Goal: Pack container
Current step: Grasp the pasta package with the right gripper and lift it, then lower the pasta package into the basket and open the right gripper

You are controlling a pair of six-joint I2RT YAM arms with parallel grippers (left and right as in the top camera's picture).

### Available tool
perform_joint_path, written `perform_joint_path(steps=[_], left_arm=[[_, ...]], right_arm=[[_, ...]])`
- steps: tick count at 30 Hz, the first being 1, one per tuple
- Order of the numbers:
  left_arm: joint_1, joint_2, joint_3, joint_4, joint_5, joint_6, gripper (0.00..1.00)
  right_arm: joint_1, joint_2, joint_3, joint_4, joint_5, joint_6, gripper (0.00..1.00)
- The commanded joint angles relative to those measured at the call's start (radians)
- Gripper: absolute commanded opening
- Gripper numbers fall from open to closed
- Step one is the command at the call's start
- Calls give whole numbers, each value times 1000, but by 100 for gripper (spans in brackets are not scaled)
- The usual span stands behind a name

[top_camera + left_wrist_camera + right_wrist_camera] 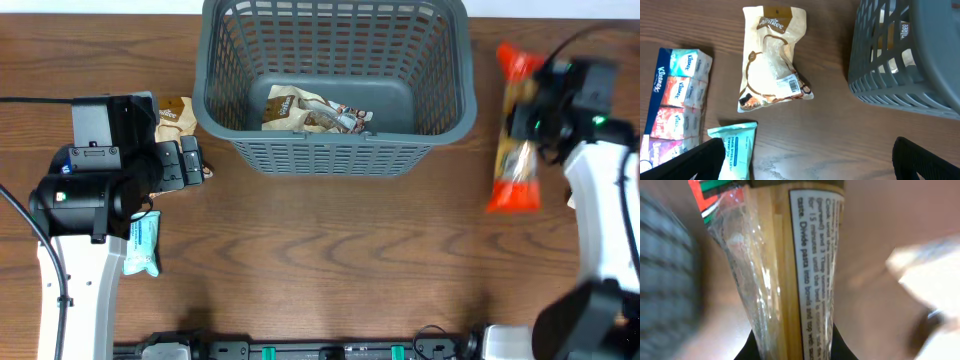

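I need to let go of the long clear pasta packet with my right gripper, across the brown and white snack packet in the basket [338,103].
The container [335,150], a dark grey slotted basket, stands at the back middle with a brown and white snack packet [310,112] lying in it. To its right, my right gripper [535,115] is shut on a long clear pasta packet [518,165] with red ends. In the right wrist view the black fingers [752,350] pinch that pasta packet [790,270] from both sides. My left gripper [190,160] is open left of the basket, just below a beige snack packet [772,60]. Nothing is between its fingers [695,160].
A Kleenex tissue multipack [677,105] and a teal pack of flushable wipes [737,150] lie by the left arm. The wipes [143,243] sit near the left edge. The basket corner [910,75] is close on the left gripper's right.
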Motion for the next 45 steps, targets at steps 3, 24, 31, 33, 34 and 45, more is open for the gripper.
perform_joint_path(steps=[3, 24, 31, 33, 34, 45], left_arm=[[-1, -1, 17, -7, -11, 6, 99], [-1, -1, 17, -21, -11, 6, 99], [-1, -1, 17, -22, -11, 6, 99], [-1, -1, 17, -22, -11, 6, 99], [-1, -1, 17, -22, -11, 6, 99], [-1, -1, 17, -26, -11, 6, 99]], right_arm=[[80, -100, 254, -59, 17, -39, 1], [584, 136, 476, 89, -284, -927, 1], [588, 341, 476, 10, -381, -877, 1], [592, 386, 476, -19, -379, -876, 1], [593, 408, 476, -28, -371, -870, 1], [594, 467, 476, -82, -322, -662, 99]])
